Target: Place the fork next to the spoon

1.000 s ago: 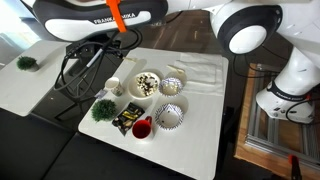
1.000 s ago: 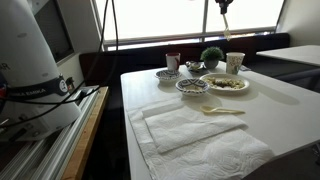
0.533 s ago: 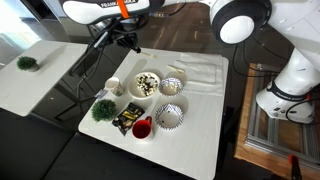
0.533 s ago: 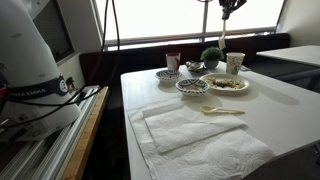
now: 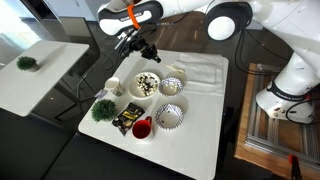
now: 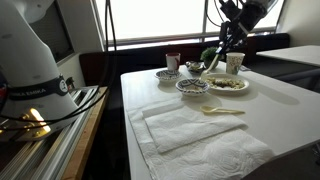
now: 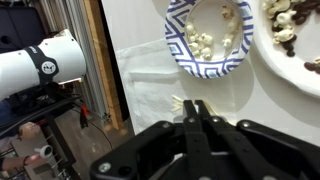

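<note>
My gripper is going to release the fork on the white table [image 5: 168, 73] [image 7: 242, 85] between the spoon and the blue patterned bowl.
A cream plastic spoon [image 6: 222, 110] lies on the white table next to the folded white towel [image 6: 190, 130]. In the wrist view the tines [image 7: 177, 102] of the fork held in my gripper peek out just behind my fingertips, below the blue patterned bowl [image 7: 210, 40]. My gripper [image 5: 148, 50] hangs well above the table's far edge; it also shows in an exterior view [image 6: 222, 45]. Its fingers [image 7: 197, 106] are pressed together with the thin pale fork between them. I can make out the spoon on the table in an exterior view.
On the table stand a plate of food [image 5: 147, 83], two patterned bowls [image 5: 173, 86] [image 5: 168, 116], a red cup [image 5: 141, 128], a white cup [image 5: 113, 87] and a small green plant [image 5: 102, 108]. A second table [image 5: 40, 70] stands beside it.
The arm has come lower and moved across above this table's far edge, and the gripper now points down over the spoon and bowl.
</note>
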